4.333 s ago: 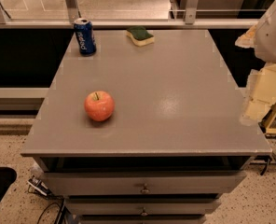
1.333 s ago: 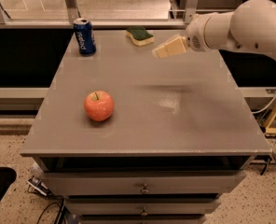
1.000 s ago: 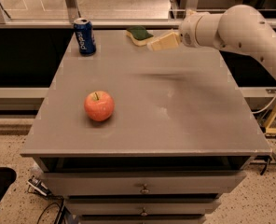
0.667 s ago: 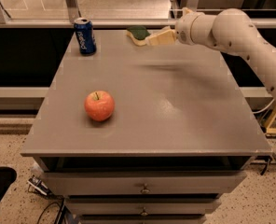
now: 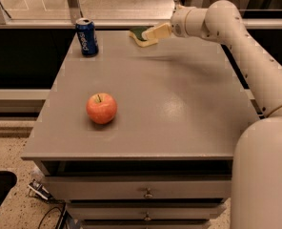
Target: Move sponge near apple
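Next, the gripper moves over the middle of the sponge [image 5: 142, 36] at the far edge of the table and closes there.
The sponge [image 5: 138, 34], pale yellow with a dark green top, lies at the far edge of the grey table top [image 5: 179, 109], near its middle. The red-orange apple [image 5: 102, 108] stands on the table's front left part, far from the sponge. My gripper [image 5: 149, 33] reaches in from the right on a long white arm and sits right over the sponge, covering its right part.
A blue soda can [image 5: 86, 37] stands upright at the far left corner of the table. Drawers [image 5: 146, 192] run under the table's front edge. The robot's white body [image 5: 265, 175] fills the right front. A railing runs behind the table.
The arm has swung from the right side across the far edge of the table, and the gripper has moved left until it is over the sponge. Sponge, apple and can have not moved.
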You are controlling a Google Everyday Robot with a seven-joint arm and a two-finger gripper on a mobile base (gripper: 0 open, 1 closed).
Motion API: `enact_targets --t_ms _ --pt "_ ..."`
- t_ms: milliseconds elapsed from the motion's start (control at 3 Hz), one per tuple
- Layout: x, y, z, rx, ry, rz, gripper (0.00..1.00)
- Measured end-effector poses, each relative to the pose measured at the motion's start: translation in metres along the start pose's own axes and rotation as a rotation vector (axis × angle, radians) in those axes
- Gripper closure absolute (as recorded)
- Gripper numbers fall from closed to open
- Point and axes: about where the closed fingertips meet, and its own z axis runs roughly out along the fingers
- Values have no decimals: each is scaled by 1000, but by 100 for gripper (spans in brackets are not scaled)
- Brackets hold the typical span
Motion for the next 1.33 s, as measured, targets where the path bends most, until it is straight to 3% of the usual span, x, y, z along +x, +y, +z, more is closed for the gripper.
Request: enact_targets --t_ms 667,1333 --pt "5 23 49 -73 74 43 0" --pt "28 49 75 -134 139 165 0"
